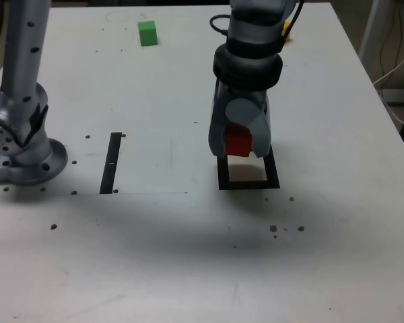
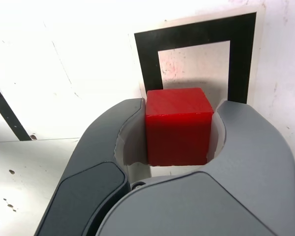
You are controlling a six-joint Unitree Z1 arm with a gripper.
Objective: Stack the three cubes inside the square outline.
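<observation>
My gripper needs to put the red cube down on the white centre inside the black square outline (image 1: 248, 173) (image 2: 198, 95).
My gripper (image 1: 240, 142) is shut on the red cube (image 1: 238, 140), which shows large between the grey jaws in the wrist view (image 2: 178, 125). It hangs over the black square outline (image 1: 249, 183), whose white centre lies beyond the cube in the wrist view (image 2: 241, 59). The green cube (image 1: 147, 32) rests alone on the table at the back, toward the exterior view's left. A sliver of the yellow cube (image 1: 286, 28) peeks out behind the arm at the back.
The arm's grey base (image 1: 20, 145) stands at the exterior view's left. A narrow black strip (image 1: 112, 163) lies between the base and the outline. The table edge runs along the exterior view's right, with cables beyond it.
</observation>
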